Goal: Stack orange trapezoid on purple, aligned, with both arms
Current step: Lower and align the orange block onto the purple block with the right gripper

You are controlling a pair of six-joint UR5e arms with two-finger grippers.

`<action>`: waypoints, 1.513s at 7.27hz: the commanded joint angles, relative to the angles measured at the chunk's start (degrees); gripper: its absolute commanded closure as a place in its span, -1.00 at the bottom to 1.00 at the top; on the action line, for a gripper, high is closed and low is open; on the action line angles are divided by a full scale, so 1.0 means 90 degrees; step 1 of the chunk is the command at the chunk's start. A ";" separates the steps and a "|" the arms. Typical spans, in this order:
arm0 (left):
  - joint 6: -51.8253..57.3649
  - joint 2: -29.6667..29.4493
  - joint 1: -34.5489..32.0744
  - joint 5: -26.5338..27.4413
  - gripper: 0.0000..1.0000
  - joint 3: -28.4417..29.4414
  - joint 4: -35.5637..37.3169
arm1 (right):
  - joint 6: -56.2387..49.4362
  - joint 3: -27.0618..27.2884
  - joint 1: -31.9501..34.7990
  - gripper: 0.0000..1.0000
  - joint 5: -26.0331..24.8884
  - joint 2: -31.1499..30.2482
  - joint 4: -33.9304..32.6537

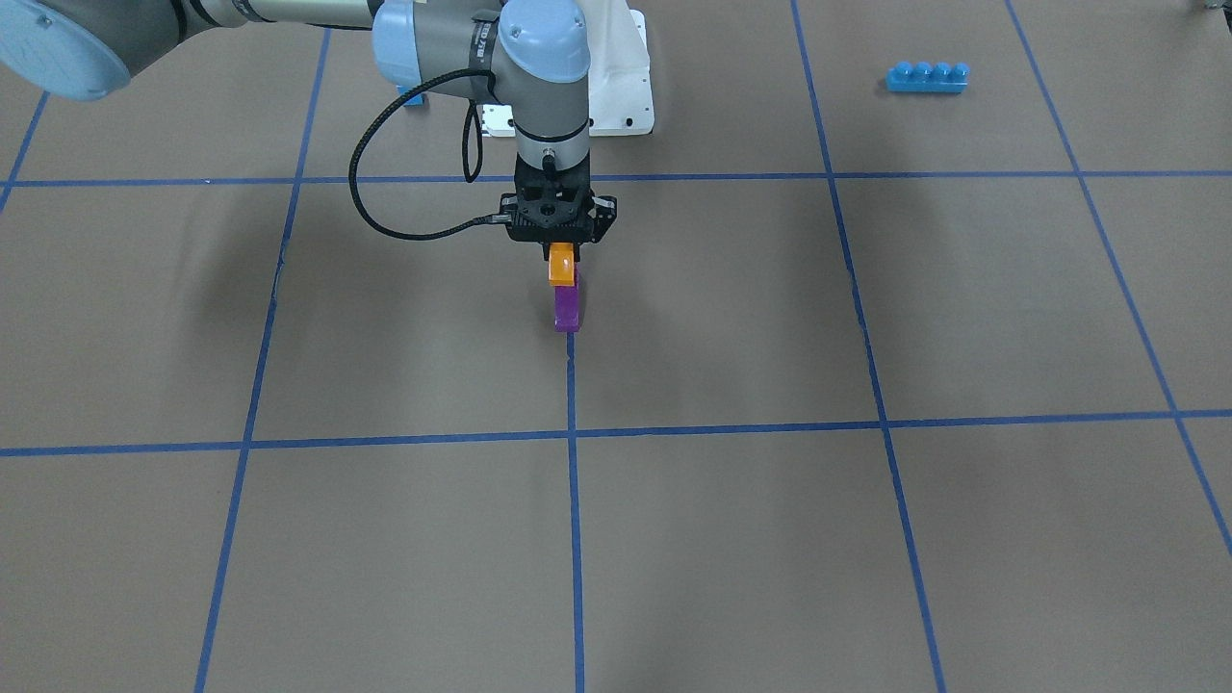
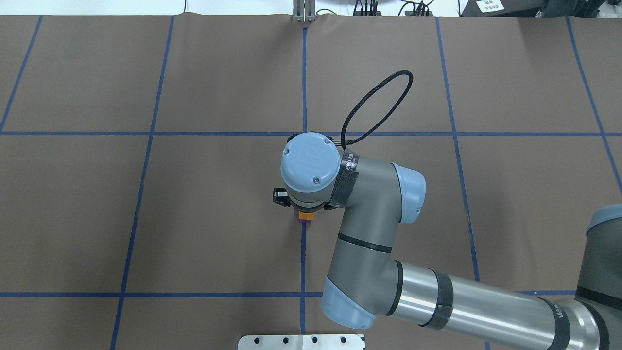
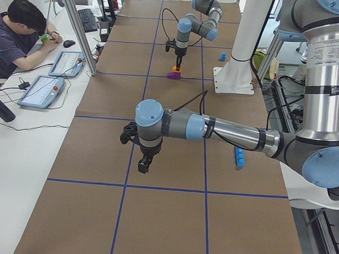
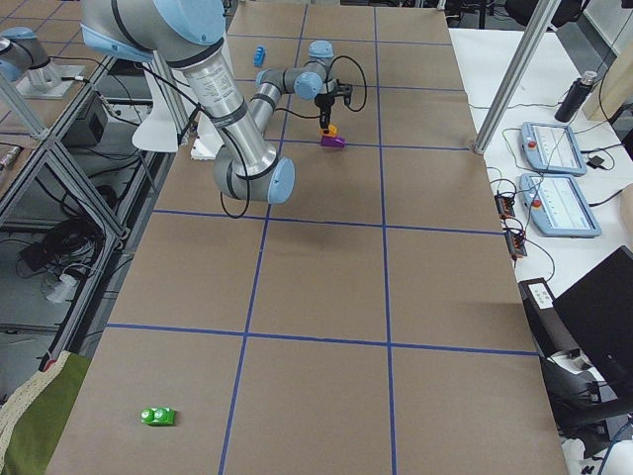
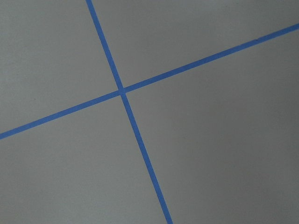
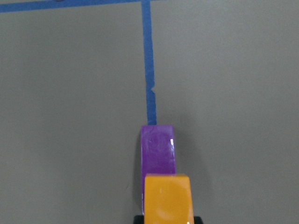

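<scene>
Next, my right gripper lets go of the orange trapezoid on top of the purple brick (image 1: 561, 279) (image 6: 161, 192), partway along the blue tape line.
My right gripper (image 1: 563, 258) points straight down and is shut on the orange trapezoid (image 1: 560, 271). The orange trapezoid hangs right over the robot-side end of the purple brick (image 1: 567, 308), which lies on a blue tape line. In the right wrist view the orange trapezoid (image 6: 167, 198) covers the near end of the purple brick (image 6: 158, 149). I cannot tell whether they touch. My left gripper (image 3: 141, 162) hangs over the table far from both bricks and shows only in the exterior left view. I cannot tell whether it is open or shut.
A long blue four-stud brick (image 1: 927, 77) lies on the robot's left side. A small blue brick (image 1: 414, 96) sits by the white base plate (image 1: 621, 96). A green brick (image 4: 158, 417) lies at the far right end. An operator (image 3: 22, 27) sits at a side desk.
</scene>
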 commanded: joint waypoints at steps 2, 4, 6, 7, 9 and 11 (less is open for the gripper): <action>0.0000 -0.0002 0.0000 0.0000 -1.00 0.0005 0.0000 | -0.0011 -0.0031 0.0000 1.00 0.0000 0.0018 0.0009; 0.0000 -0.0002 0.0000 -0.0010 -1.00 -0.0005 0.0000 | -0.0011 -0.0041 0.0000 1.00 -0.0010 0.0018 0.0009; 0.0000 -0.0002 0.0010 0.0000 -1.00 0.0005 0.0000 | -0.0031 -0.0138 0.0000 1.00 -0.0087 0.0028 0.0009; -0.0010 -0.0002 0.0000 0.0000 -1.00 0.0005 0.0000 | -0.0050 -0.0148 0.0000 1.00 -0.0088 0.0028 0.0009; 0.0000 -0.0002 0.0010 -0.0010 -1.00 0.0024 0.0000 | -0.0079 -0.0148 0.0000 1.00 -0.0088 0.0028 0.0019; 0.0000 -0.0012 0.0010 -0.0010 -1.00 0.0034 0.0000 | -0.0234 -0.0255 -0.0010 1.00 -0.0098 0.0008 0.0300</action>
